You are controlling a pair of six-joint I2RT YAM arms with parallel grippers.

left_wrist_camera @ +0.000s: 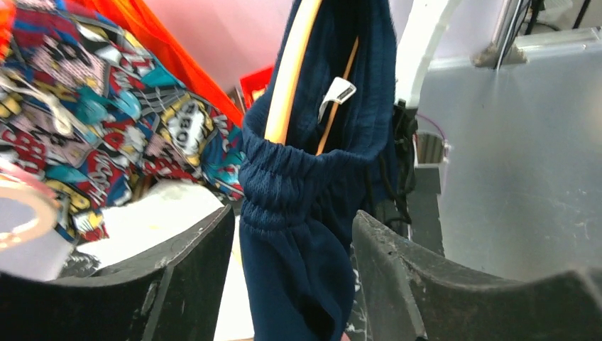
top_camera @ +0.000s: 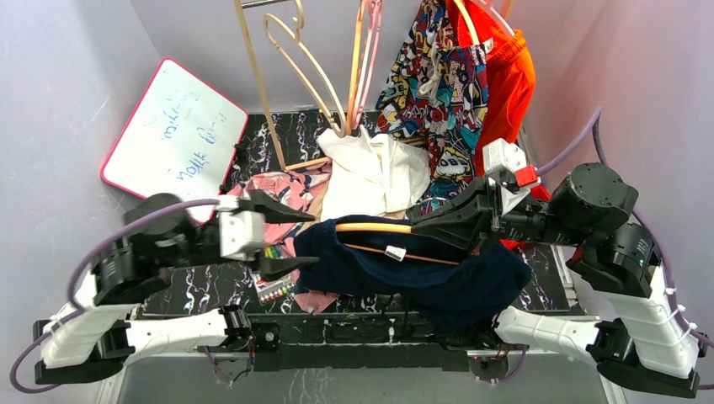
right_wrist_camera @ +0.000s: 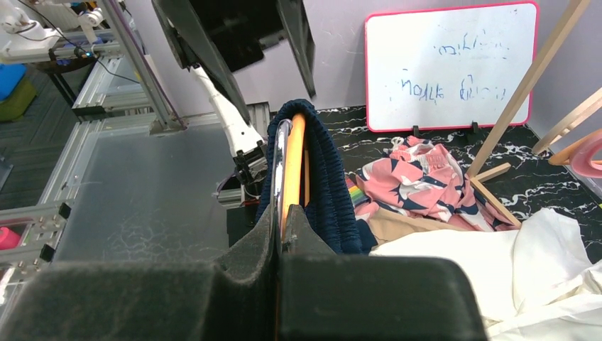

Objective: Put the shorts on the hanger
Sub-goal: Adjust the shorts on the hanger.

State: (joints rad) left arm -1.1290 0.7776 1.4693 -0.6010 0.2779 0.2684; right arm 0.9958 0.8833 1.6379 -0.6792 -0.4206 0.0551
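My left gripper will move inward and grab the hanger's exposed arm (top_camera: 367, 227) next to my right gripper, because the waistband covers the hanger's end at my open left gripper.
The navy shorts (top_camera: 421, 273) hang on the orange-tan hanger (top_camera: 375, 227), which runs through the elastic waistband and is held level above the table's front. My right gripper (top_camera: 418, 225) is shut on the hanger's right part; in the right wrist view the gripper (right_wrist_camera: 285, 217) pinches the hanger (right_wrist_camera: 293, 160) with the shorts (right_wrist_camera: 332, 192) bunched beside it. My left gripper (top_camera: 296, 239) is open at the shorts' left end. In the left wrist view the gripper (left_wrist_camera: 294, 213) has the shorts' waistband (left_wrist_camera: 294, 192) hanging between its spread fingers (left_wrist_camera: 181, 266), below the hanger (left_wrist_camera: 289, 78).
A whiteboard (top_camera: 173, 135) leans at the back left. A pink patterned garment (top_camera: 282, 189), a white garment (top_camera: 375, 172) and a marker box (top_camera: 274, 288) lie on the table. Comic-print shorts (top_camera: 438, 93), orange shorts (top_camera: 509, 71), beige hangers (top_camera: 307, 67) and a pink hanger (top_camera: 368, 50) hang behind.
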